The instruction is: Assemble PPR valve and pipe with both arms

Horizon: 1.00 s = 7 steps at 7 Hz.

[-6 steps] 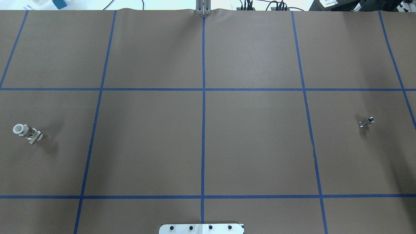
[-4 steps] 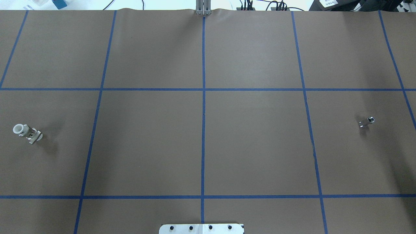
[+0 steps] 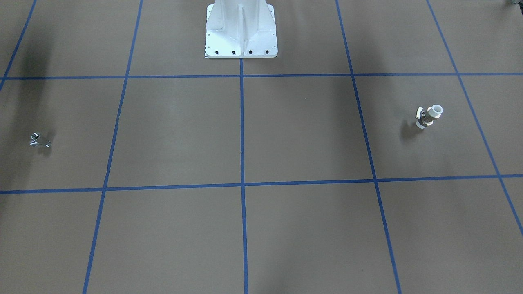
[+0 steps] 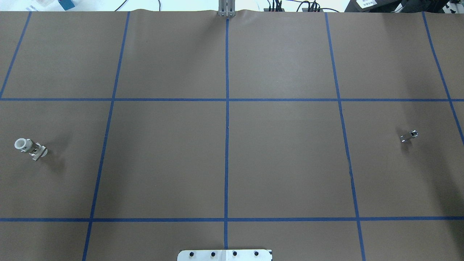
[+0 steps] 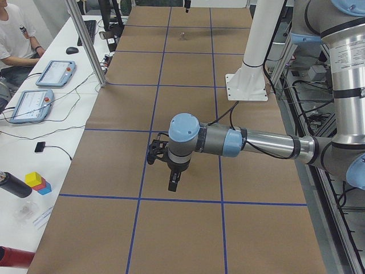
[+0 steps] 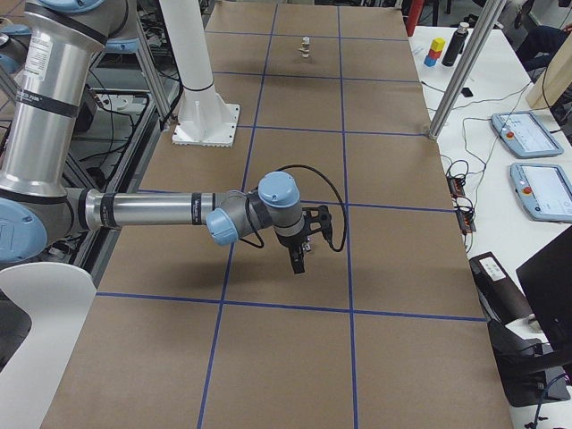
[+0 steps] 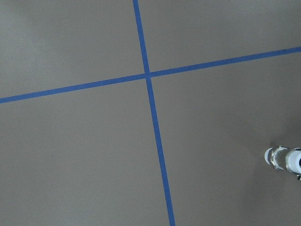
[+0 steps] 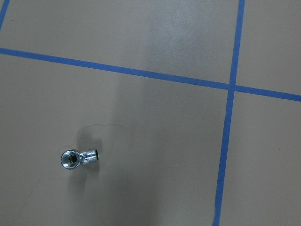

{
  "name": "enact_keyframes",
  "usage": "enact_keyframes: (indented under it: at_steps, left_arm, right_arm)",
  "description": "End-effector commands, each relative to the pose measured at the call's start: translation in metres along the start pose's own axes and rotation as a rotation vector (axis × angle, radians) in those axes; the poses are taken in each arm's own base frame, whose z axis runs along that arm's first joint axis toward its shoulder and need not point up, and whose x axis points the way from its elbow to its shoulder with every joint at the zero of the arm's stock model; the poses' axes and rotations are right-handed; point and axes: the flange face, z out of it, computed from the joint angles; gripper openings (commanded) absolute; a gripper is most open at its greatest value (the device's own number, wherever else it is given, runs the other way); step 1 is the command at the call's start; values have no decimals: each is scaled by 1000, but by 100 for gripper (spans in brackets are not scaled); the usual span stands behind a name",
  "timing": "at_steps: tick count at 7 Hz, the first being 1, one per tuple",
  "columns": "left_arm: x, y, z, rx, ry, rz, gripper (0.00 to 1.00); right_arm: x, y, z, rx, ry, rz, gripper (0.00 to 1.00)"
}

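The PPR valve has a metal middle. Next, my left gripper closes above it, on the upper white ring end (image 3: pixel 435 110) (image 7: pixel 295 161).
The PPR valve (image 4: pixel 30 148), with white ring ends and a metal middle, lies at the table's far left; it also shows in the front view (image 3: pixel 428 116) and at the right edge of the left wrist view (image 7: pixel 284 158). The pipe (image 4: pixel 409 136), a tiny shiny elbow, lies at the far right, also in the front view (image 3: pixel 37 139) and the right wrist view (image 8: pixel 77 157). My left gripper (image 5: pixel 173 182) and right gripper (image 6: pixel 298 262) hang above the table and show only in the side views. I cannot tell if they are open or shut.
The white bolted pedestal (image 3: pixel 241 28) stands at the robot's edge of the table. Blue tape lines (image 4: pixel 226 145) divide the brown table cover into squares. A side bench with tablets (image 5: pixel 54 74) and a seated operator (image 5: pixel 14 34) runs along the far side.
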Motion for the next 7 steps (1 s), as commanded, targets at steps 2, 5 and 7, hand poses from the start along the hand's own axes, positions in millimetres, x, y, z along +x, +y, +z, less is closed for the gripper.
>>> enact_keyframes:
  at_steps: [2, 5, 7]
  left_arm:
    - [2, 0, 0, -2, 3, -2, 100]
    - [62, -19, 35, -84, 27, -19, 99]
    - [126, -49, 64, -140, 45, -82, 99]
  right_arm:
    - [3, 5, 6, -22, -22, 14, 100]
    - [8, 8, 10, -31, -19, 22, 100]
    - [9, 8, 11, -33, -19, 24, 99]
